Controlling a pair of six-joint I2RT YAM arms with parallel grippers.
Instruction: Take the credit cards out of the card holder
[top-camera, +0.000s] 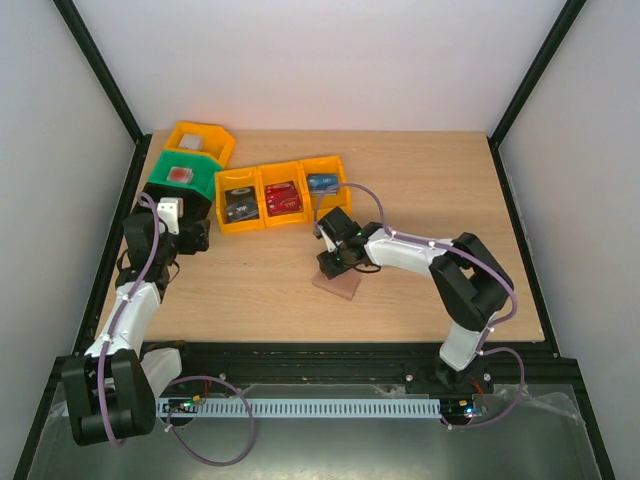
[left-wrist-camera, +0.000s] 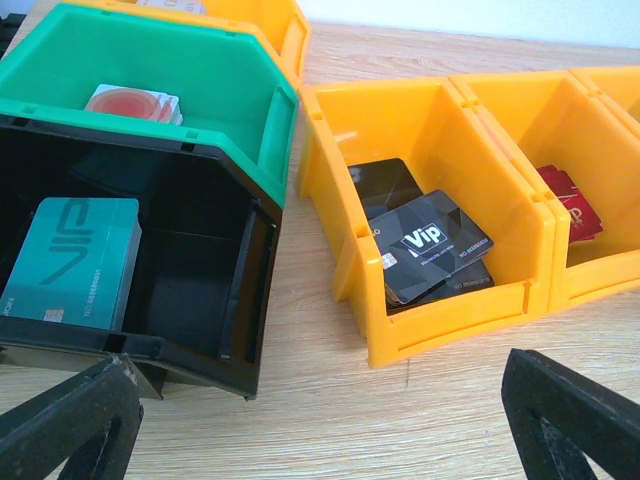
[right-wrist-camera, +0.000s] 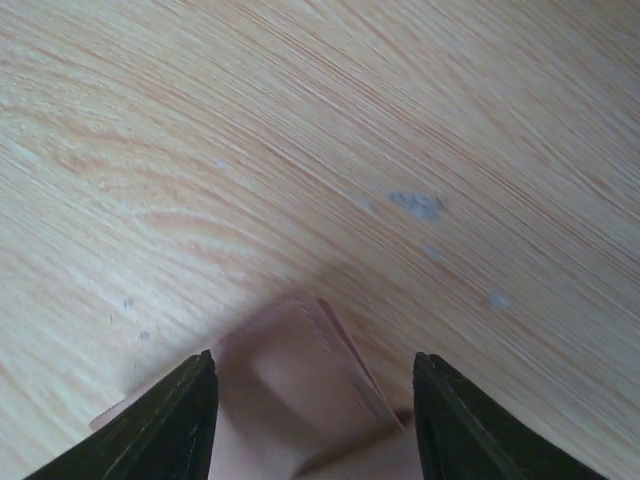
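The corner of the flat card holder reaches past the right gripper's fingers, so the robot's right gripper should pinch its side edge (right-wrist-camera: 356, 352) and lift it for the left gripper to hold.
The card holder (top-camera: 338, 284) lies flat on the wooden table, tan-pink, just in front of the row of bins. My right gripper (top-camera: 334, 262) points down over it. In the right wrist view the card holder (right-wrist-camera: 300, 385) sits between the two dark fingers (right-wrist-camera: 175, 425), which stand apart on either side of it; no card shows in it. My left gripper (left-wrist-camera: 315, 395) hangs wide open and empty over bare wood before the black bin (left-wrist-camera: 240, 290). Credit cards lie in the bins: a teal one (left-wrist-camera: 70, 262), a black one (left-wrist-camera: 430, 245), a red one (left-wrist-camera: 570, 205).
Three joined orange bins (top-camera: 262, 222) stand behind the card holder. A green bin (top-camera: 196, 186) and another orange bin (top-camera: 218, 140) sit at the back left, the green one holding a red-and-white card (left-wrist-camera: 130, 102). Black frame posts edge the table.
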